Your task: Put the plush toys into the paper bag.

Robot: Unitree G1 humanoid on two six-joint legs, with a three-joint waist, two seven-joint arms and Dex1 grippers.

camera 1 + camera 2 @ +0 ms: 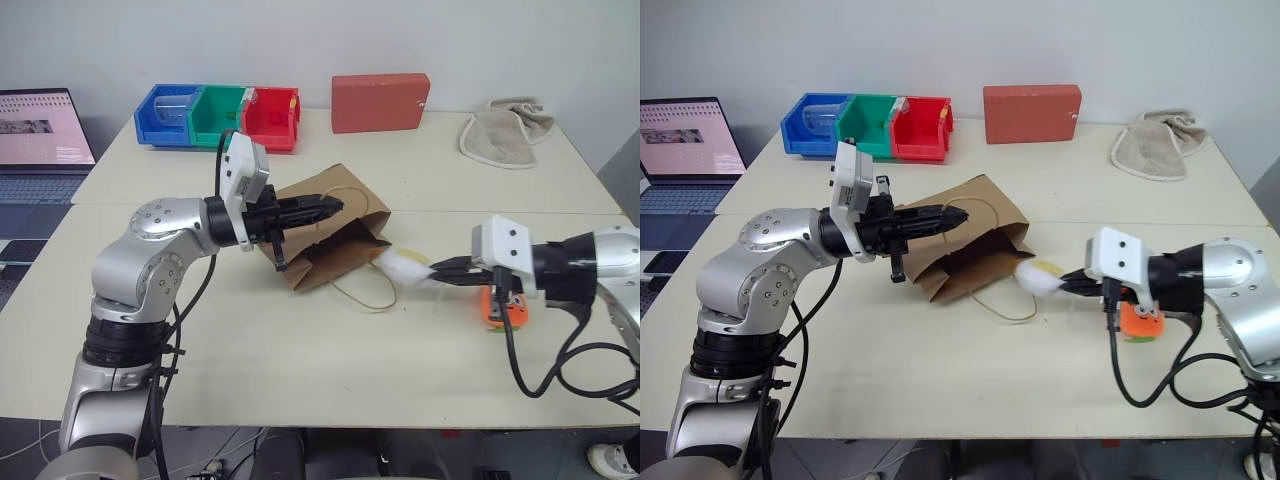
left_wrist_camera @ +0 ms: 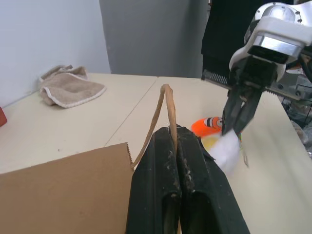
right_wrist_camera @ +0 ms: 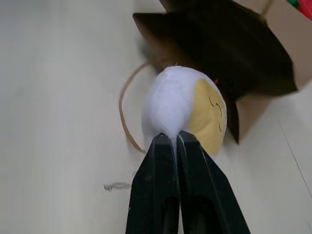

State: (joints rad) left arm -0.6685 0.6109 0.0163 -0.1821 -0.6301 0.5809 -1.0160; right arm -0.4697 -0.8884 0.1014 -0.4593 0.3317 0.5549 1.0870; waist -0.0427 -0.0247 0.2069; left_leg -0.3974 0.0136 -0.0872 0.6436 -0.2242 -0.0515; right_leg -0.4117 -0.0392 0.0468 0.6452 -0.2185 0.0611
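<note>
Next, I release the white plush toy from my right gripper inside the paper bag's dark opening [image 1: 320,256] [image 3: 192,24], against the lower side of the bag.
The brown paper bag [image 1: 318,265] lies on its side in the middle of the table, its dark mouth facing right. My left gripper [image 1: 333,207] is shut on the bag's upper handle [image 2: 165,105] and holds the top edge up. My right gripper [image 3: 176,137] is shut on the white plush toy [image 3: 185,102] with the yellow face. It holds the toy just above the table, right in front of the bag's mouth. The orange plush toy [image 1: 505,308] lies on the table beneath my right wrist, partly hidden by it.
The bag's lower handle loop [image 1: 365,295] lies on the table before the mouth. Along the back stand blue, green and red bins [image 1: 220,115], a red box [image 1: 380,102] and a beige cloth [image 1: 505,130]. A laptop [image 1: 40,140] sits at far left.
</note>
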